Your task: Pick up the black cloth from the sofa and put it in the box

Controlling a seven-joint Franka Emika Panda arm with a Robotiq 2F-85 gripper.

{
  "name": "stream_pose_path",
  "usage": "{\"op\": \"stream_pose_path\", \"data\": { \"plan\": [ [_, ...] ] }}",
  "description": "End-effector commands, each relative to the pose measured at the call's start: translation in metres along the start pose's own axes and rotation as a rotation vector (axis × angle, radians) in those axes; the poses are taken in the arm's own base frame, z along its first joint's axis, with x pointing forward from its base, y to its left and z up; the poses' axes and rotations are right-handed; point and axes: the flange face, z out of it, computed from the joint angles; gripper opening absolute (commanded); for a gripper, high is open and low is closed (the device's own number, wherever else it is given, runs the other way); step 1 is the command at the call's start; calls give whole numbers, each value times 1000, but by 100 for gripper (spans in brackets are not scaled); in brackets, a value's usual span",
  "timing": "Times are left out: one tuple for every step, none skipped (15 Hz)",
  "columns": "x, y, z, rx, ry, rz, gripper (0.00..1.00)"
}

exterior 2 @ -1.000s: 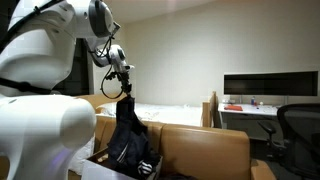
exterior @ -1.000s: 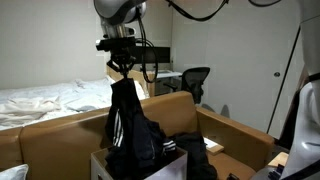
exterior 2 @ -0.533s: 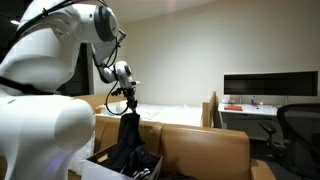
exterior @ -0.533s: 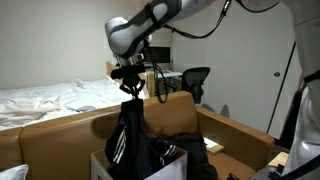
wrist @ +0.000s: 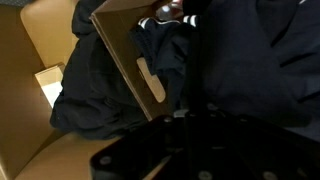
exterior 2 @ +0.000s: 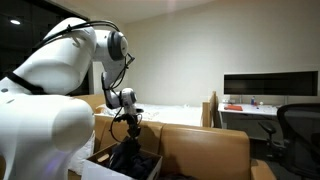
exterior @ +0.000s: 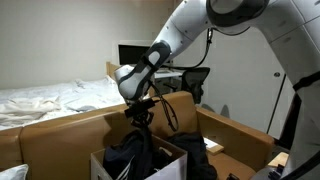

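Observation:
The black cloth, now bunched in the cardboard box, will be let go by my gripper in the middle of the cardboard box (exterior: 138, 157) (wrist: 240, 75), down between its sides.
The black cloth (exterior: 138, 155) lies bunched in the cardboard box (exterior: 176, 160), and its top still rises to my gripper (exterior: 141, 121). The gripper hangs just above the box opening, shut on the cloth's upper folds. An exterior view from another side shows the same: gripper (exterior 2: 131, 127) low over the cloth (exterior 2: 135, 160) and the box (exterior 2: 96, 160). The tan-brown sofa (exterior: 60, 130) stands behind and around the box. In the wrist view the dark gripper (wrist: 190, 100) looks down on the black cloth (wrist: 100, 95) inside the box, beside a box wall (wrist: 125, 50) with a handle slot.
A white-sheeted bed (exterior: 40, 100) lies behind the sofa. An office chair (exterior: 197, 78) and a desk with a monitor (exterior 2: 265, 88) stand at the back. The sofa's back (exterior 2: 205, 150) rises close beside the box.
The arm has come down. The cloth hung high over the box a second ago and now sits mostly inside it. The gripper has stayed shut on it.

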Motion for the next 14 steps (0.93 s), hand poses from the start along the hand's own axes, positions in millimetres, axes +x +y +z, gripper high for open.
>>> {"op": "stream_pose_path", "data": {
  "plan": [
    [-1, -2, 40, -17, -71, -86, 0],
    [-2, -3, 50, -27, -85, -100, 0],
    [-2, -2, 58, -34, -93, -104, 0],
    [-2, -1, 64, -42, -102, -110, 0],
    [-2, 0, 70, -48, -109, -113, 0],
    [-2, 1, 74, -51, -112, -114, 0],
    [-1, 2, 78, -59, -116, -110, 0],
    [-1, 3, 80, -62, -118, -109, 0],
    [-1, 4, 82, -66, -123, -102, 0],
    [-1, 4, 84, -69, -124, -96, 27],
    [-2, 4, 86, -75, -123, -90, 28],
    [-2, 5, 87, -80, -125, -93, 33],
    [-2, 5, 87, -80, -128, -92, 39],
    [-2, 6, 88, -80, -131, -93, 46]
  ]
}}
